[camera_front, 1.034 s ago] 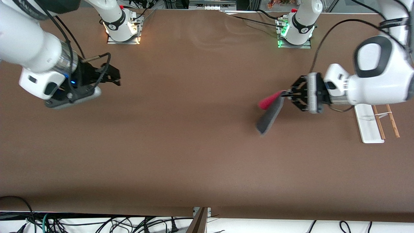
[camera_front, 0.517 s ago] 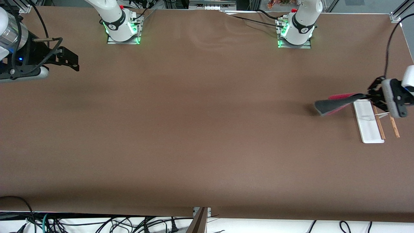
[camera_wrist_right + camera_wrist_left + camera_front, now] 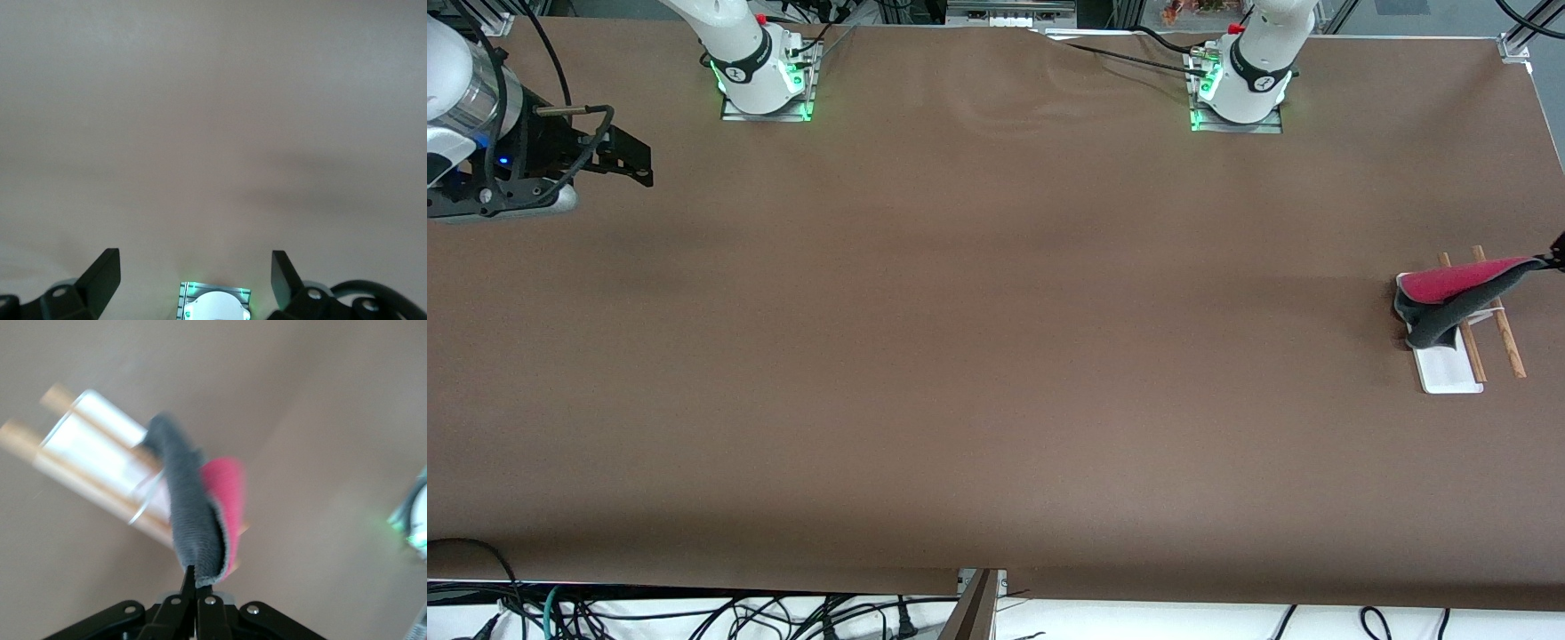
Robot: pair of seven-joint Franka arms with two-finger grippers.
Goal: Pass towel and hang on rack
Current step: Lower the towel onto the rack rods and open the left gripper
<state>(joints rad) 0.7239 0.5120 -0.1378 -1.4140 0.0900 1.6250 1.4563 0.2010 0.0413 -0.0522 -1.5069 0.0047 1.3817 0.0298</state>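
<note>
The towel will be draped over the brown rods (image 3: 163, 490) above the rack's white base when my left gripper lets go of it.
My left gripper (image 3: 1560, 248) shows only at the edge of the front view, over the left arm's end of the table. In the left wrist view it (image 3: 197, 582) is shut on a corner of the towel (image 3: 195, 520). The towel (image 3: 1454, 289), pink-red on top with its grey reverse folded under, droops across the rack (image 3: 1448, 369). It covers the part of the white base and the two brown rods (image 3: 1509, 342) farther from the front camera. The rack also shows in the left wrist view (image 3: 87, 457). My right gripper (image 3: 633, 164) is open and empty over the right arm's end of the table, as the right wrist view (image 3: 193, 272) also shows.
The two arm bases (image 3: 763, 80) (image 3: 1240, 84) glow green along the table's edge farthest from the front camera. Cables (image 3: 694, 613) hang below the edge nearest it. The rack stands close to the table's end edge (image 3: 1549, 133).
My left gripper has carried the towel from mid-table to the rack at the left arm's end. My right arm has drawn back toward its own end.
</note>
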